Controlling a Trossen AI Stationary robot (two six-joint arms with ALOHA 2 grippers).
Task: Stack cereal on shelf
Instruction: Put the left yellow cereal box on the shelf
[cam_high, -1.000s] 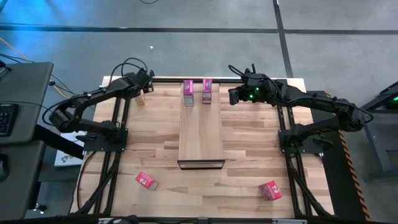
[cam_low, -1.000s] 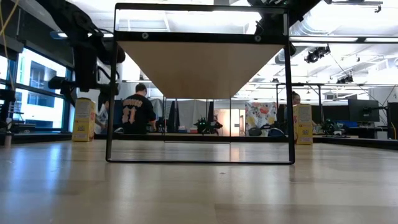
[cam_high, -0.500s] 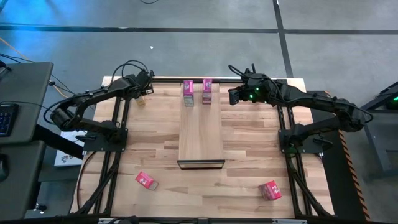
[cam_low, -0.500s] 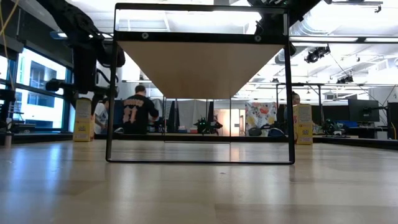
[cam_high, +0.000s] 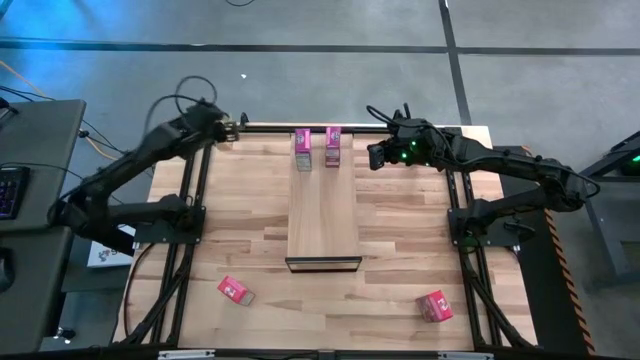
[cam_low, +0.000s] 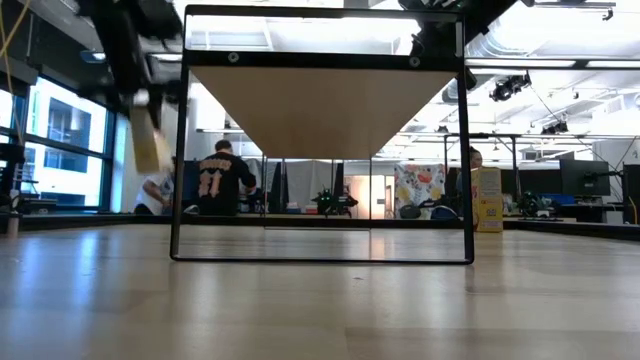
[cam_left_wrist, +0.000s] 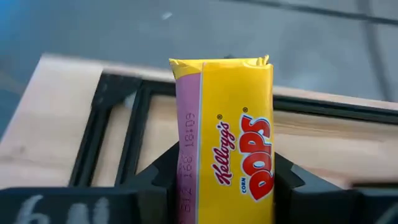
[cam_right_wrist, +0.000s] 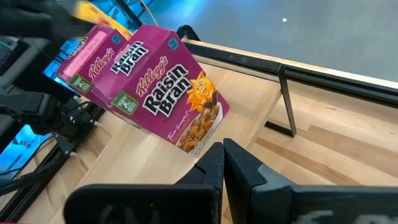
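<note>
My left gripper sets the yellow cereal box on the pale shelf (cam_high: 299, 178) next, just in front of the magenta boxes. The yellow box now hangs tilted above the table.
My left gripper (cam_high: 232, 122) is over the table's far left corner, shut on a yellow cereal box (cam_left_wrist: 224, 137). In the low view that box (cam_low: 147, 140) hangs tilted above the table. My right gripper (cam_high: 375, 155) hovers shut, holding nothing, just right of the shelf's far end (cam_right_wrist: 222, 163). Two magenta cereal boxes (cam_high: 302, 148) (cam_high: 332, 146) stand side by side on the far end of the pale shelf (cam_high: 322, 215). Two red-pink boxes (cam_high: 235, 291) (cam_high: 435, 306) lie on the table near its front edge. My left gripper pinches the yellow box between its two fingers (cam_left_wrist: 163, 182), one on each side of the box's nearer end (cam_left_wrist: 211, 193). The fingers slant down from above. The box is lifted clear of the table, tilted, and reaches out past the fingers.
Another yellow box (cam_low: 488, 200) stands on the table at the far right in the low view. The shelf's dark metal frame (cam_low: 320, 140) rises at its near end. Black arm frames (cam_high: 185, 215) (cam_high: 465, 225) stand at both sides of the table.
My left gripper has risen and drawn toward the table's far left corner, taking the yellow box with it. The box stood upright on the table a second ago and now hangs tilted, clear of it. My right arm has kept still.
</note>
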